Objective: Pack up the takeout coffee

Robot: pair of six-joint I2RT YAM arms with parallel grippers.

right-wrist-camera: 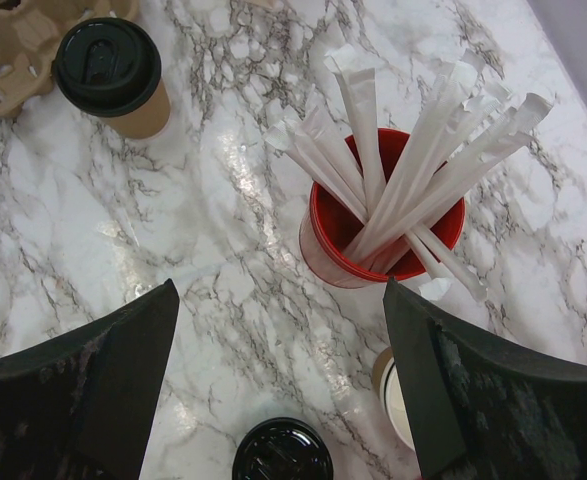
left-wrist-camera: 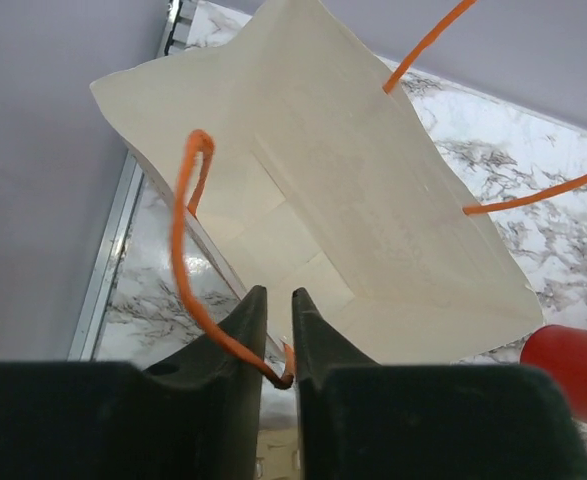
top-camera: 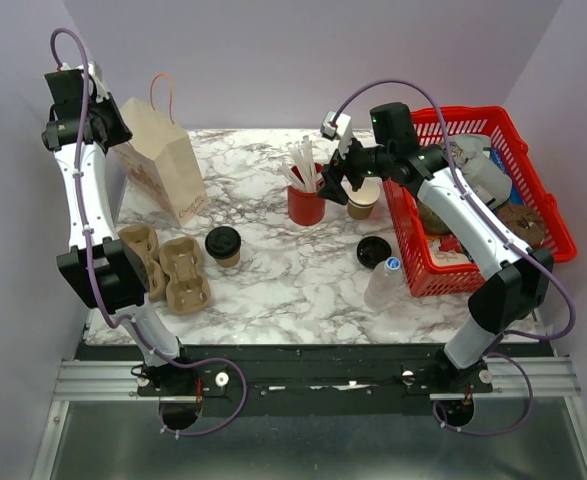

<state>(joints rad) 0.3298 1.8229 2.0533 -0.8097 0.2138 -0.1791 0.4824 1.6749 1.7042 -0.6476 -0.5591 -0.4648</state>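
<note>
I will pinch the bag's paper rim [left-wrist-camera: 227, 268] with my left gripper before carrying the bag to the middle of the table, because my left fingers sit loosely around the orange cord's lower end.
The takeout coffee [top-camera: 223, 244], a short tan cup with a black lid [right-wrist-camera: 107, 62], stands upright mid-table, touched by neither gripper. My left gripper [top-camera: 114, 124] is at the far left over the open paper bag [left-wrist-camera: 353, 200]. Its jaws [left-wrist-camera: 278, 300] stand almost together, and the bag's orange handle cord [left-wrist-camera: 180, 240] runs through the narrow slit between them. My right gripper [top-camera: 336, 180] hangs wide open [right-wrist-camera: 278, 290] above the table beside the red cup [right-wrist-camera: 323, 245] of wrapped straws [right-wrist-camera: 403, 150], holding nothing.
A cardboard cup carrier [top-camera: 165, 266] lies left of the coffee. A lidless tan cup [top-camera: 363, 200], a loose black lid [top-camera: 373, 250] and a clear bottle [top-camera: 384, 281] sit by the red basket [top-camera: 513, 125] at the right.
</note>
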